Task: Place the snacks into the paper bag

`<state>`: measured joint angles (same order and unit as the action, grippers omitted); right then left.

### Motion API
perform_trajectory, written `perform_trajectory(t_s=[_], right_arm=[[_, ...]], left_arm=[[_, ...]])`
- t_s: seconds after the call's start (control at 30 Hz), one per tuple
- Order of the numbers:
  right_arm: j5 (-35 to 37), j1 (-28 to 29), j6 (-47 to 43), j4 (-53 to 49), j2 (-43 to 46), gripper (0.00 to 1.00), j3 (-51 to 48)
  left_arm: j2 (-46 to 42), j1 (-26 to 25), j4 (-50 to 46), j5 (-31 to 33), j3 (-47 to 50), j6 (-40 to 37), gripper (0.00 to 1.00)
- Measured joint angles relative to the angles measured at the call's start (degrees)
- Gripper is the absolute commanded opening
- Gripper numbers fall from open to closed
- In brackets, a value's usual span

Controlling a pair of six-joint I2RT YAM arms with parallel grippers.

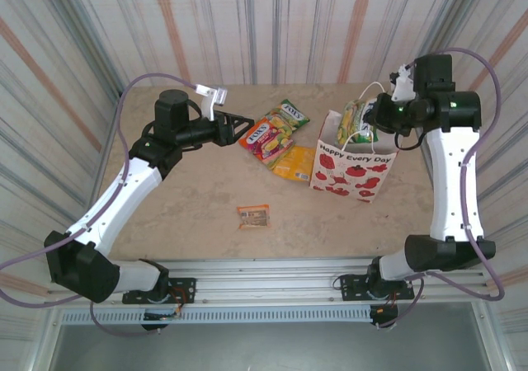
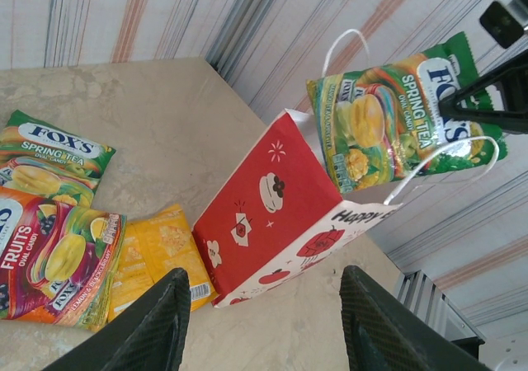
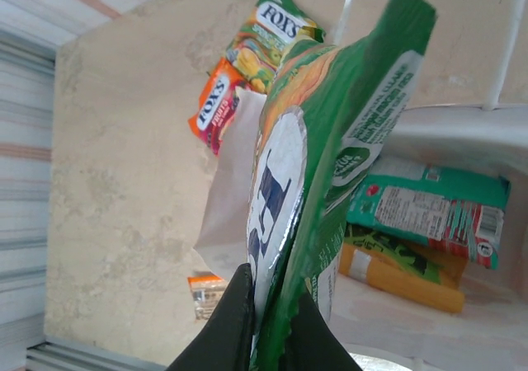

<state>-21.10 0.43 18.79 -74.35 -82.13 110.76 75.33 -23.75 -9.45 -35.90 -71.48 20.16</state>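
Note:
Next, my right gripper lets go of the green Fox's packet on top of the teal packet (image 1: 361, 148) (image 3: 433, 212) inside the white paper bag.
My right gripper (image 1: 365, 120) (image 3: 272, 309) is shut on the edge of a green Fox's Spring Tea packet (image 1: 352, 122) (image 3: 330, 132) (image 2: 388, 115), which hangs upright over the mouth of the white paper bag (image 1: 355, 169) (image 2: 280, 198) with red apple prints. A teal packet (image 3: 429, 210) and an orange-yellow packet (image 3: 396, 270) lie inside the bag. On the table left of the bag lie another green Fox's packet (image 1: 290, 113) (image 2: 49, 152), a red-orange Fox's packet (image 1: 264, 138) (image 2: 49, 255) and a yellow packet (image 1: 294, 163) (image 2: 161, 251). My left gripper (image 1: 239, 128) (image 2: 264, 330) stands open, empty, left of these snacks.
A tiny brown-orange packet (image 1: 253, 216) (image 3: 202, 297) lies alone near the table's front, ahead of the bag. Striped walls close in the table on the back and both sides. The bag's white cord handles (image 2: 429, 169) stick up beside the held packet.

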Motion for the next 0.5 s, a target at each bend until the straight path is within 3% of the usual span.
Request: perform_trajectory(t_s=[0.27,0.5], right_arm=[[1.81,0.00,-0.46,0.79,8.20,0.00,-3.96],[2.23,-0.02,-1.31,0.72,8.96,0.00,-8.31]], left_arm=[[0.46,0.00,0.04,-0.04,0.00,0.02,0.52],[0.76,0.00,0.04,-0.04,0.00,0.02,0.52]])
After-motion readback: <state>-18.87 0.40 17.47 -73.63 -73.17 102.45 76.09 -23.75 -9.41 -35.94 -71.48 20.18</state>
